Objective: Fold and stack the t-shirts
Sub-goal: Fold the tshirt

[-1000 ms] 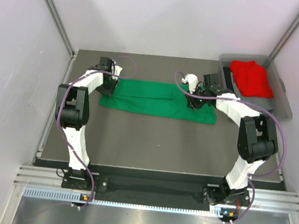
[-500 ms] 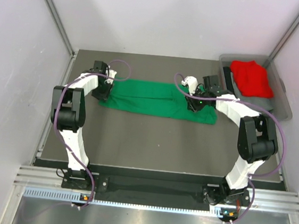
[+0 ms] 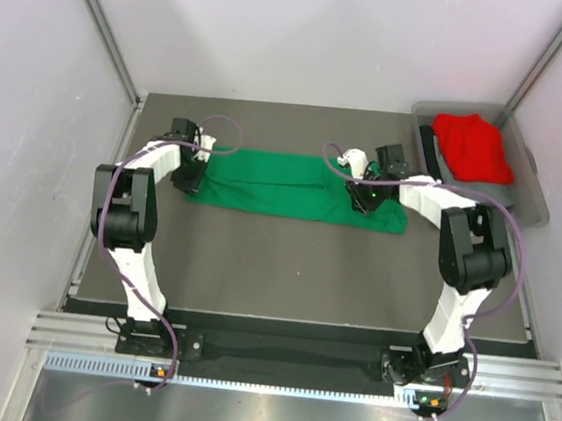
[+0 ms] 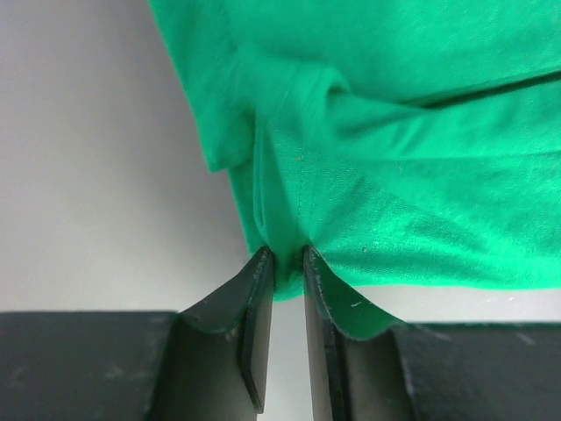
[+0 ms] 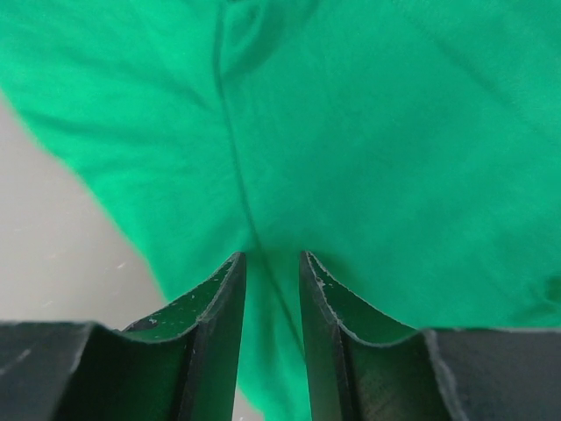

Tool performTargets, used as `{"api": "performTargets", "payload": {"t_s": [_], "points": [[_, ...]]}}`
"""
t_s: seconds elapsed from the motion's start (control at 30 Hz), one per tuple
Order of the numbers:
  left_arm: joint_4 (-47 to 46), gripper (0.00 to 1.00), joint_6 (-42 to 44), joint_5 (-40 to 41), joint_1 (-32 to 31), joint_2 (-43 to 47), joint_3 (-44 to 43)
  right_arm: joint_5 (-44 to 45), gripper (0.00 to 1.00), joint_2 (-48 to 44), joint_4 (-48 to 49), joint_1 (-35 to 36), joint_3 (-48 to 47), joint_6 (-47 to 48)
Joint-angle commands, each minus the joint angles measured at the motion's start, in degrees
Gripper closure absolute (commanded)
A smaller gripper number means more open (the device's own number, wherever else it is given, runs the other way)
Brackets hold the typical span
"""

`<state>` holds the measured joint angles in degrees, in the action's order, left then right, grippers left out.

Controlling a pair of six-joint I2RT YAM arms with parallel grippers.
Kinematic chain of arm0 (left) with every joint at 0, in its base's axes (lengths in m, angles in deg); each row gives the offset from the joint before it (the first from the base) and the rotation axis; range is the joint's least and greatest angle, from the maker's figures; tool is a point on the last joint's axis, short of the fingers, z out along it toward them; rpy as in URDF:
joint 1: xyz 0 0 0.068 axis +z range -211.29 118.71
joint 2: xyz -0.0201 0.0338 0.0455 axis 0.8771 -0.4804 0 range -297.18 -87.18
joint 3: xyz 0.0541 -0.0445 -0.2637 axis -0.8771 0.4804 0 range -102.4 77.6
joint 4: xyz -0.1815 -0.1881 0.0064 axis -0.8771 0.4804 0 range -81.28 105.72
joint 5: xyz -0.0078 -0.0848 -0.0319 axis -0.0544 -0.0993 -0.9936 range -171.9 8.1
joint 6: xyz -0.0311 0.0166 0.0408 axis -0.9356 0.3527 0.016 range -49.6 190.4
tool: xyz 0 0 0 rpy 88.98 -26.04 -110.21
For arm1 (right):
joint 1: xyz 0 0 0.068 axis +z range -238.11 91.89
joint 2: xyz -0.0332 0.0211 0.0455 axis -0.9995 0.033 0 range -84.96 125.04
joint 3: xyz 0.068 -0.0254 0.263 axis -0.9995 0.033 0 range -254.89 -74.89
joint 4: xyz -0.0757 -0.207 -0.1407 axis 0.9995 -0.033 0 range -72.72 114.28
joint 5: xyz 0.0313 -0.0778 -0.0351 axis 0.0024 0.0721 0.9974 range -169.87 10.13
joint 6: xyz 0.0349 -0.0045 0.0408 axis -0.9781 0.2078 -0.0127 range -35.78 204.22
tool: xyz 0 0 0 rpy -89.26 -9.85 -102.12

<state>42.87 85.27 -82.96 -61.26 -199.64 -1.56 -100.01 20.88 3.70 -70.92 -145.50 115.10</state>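
Observation:
The robot's left gripper bunches the green t-shirt's edge beside its front corner, so it should open, take the corner's tip (image 4: 287,288) and draw that end of the t-shirt toward the front.
The green t-shirt (image 3: 284,183) lies as a long folded strip across the back of the table. My left gripper (image 3: 193,168) is at its left end and is shut on a bunched edge of the green cloth (image 4: 421,175), pinched between the fingertips (image 4: 287,256). My right gripper (image 3: 366,194) is at the strip's right end, its jaws parted above the green cloth (image 5: 368,132) with nothing between them (image 5: 272,256). The red t-shirt (image 3: 474,147) lies crumpled in the clear bin at the back right.
The clear plastic bin (image 3: 528,201) stands at the back right corner, just right of my right arm. White walls enclose the grey table (image 3: 286,261) on three sides. Purple cables loop off both arms.
My left gripper has moved left and outward to the shirt's left end. My right gripper has shifted slightly left on the right end. The red shirt has not moved.

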Motion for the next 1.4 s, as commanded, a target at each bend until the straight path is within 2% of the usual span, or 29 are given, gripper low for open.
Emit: {"api": "performTargets", "payload": {"t_s": [0.0,0.03,0.13,0.23,0.5,0.7,0.87,1.0,1.1,1.27,1.37], "points": [[1.44,0.75,-0.28,0.53,1.02,2.86,1.02,1.42,0.69,4.36,1.25,0.04,-4.35,1.03],[1.44,0.76,-0.46,0.53,1.02,2.87,1.19,1.51,0.69,5.85,0.72,0.04,-5.93,1.12],[1.53,0.92,-0.28,0.53,1.02,3.39,2.16,2.21,0.69,8.14,-1.04,0.04,-9.27,1.47],[1.79,0.99,-0.2,0.53,1.02,4.36,3.39,3.26,0.69,9.55,-1.22,-0.23,-11.56,1.03],[3.29,1.0,0.86,0.53,1.02,9.01,7.78,8.36,0.72,14.74,-5.08,-0.31,-17.28,-1.6],[4.69,0.82,1.12,1.32,1.02,14.64,12.35,7.93,0.72,12.29,-5.35,-0.32,-15.09,-1.78],[5.31,0.61,1.65,-0.26,1.02,20.34,14.81,6.17,0.7,3.95,-7.45,-0.4,-10.17,-1.17],[6.45,0.6,3.05,-0.52,1.02,23.16,14.91,7.65,0.67,-5.62,-7.46,-0.58,-5.51,0.5],[6.37,0.59,3.76,-1.22,0.93,24.05,14.56,10.29,0.65,-9.41,-7.55,-0.93,-2.26,2.69],[4.18,0.53,6.48,-2.81,0.76,22.38,16.39,11.0,0.64,-10.39,-7.63,-4.52,1.09,3.84],[2.33,0.53,7.45,-4.3,0.41,21.32,17.1,11.0,0.64,-8.99,-8.43,-6.9,0.91,4.37]]}}
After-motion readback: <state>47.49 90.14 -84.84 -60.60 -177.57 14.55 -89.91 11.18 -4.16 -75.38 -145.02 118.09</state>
